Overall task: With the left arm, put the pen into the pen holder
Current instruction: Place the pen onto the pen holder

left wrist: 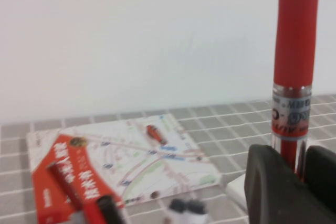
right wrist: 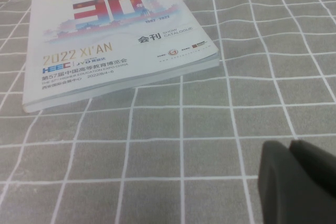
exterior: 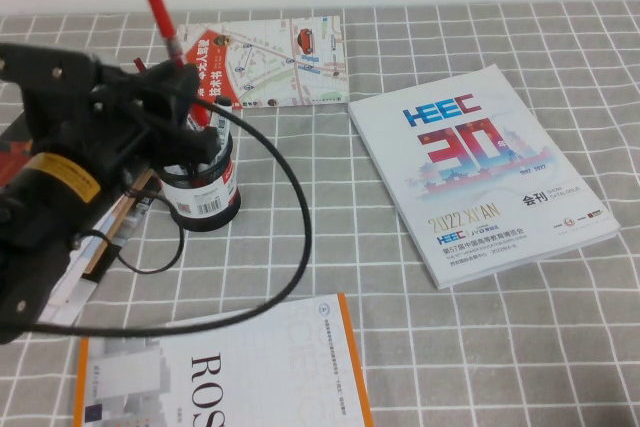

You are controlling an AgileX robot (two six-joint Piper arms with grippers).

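Note:
I need to release the red pen from my left gripper inside the black pen holder, in among (exterior: 184, 139) the other pens.
My left gripper (exterior: 178, 75) is shut on a red pen (exterior: 160, 9) and holds it nearly upright, its top leaning left, right above the black pen holder (exterior: 205, 197). In the left wrist view the pen (left wrist: 296, 51) stands clamped between the two dark fingers (left wrist: 270, 187). The holder's opening is mostly hidden behind the arm; other pens show near it (left wrist: 86, 203). My right gripper (right wrist: 291, 153) is out of the high view; its wrist view shows its fingers pressed together, empty, low over the checked cloth.
A white HEEC catalogue (exterior: 480, 177) lies right of centre. A map leaflet with a red cover (exterior: 270, 59) lies behind the holder. An orange-edged book (exterior: 230, 372) lies at the front. Papers and a cable sit under the left arm.

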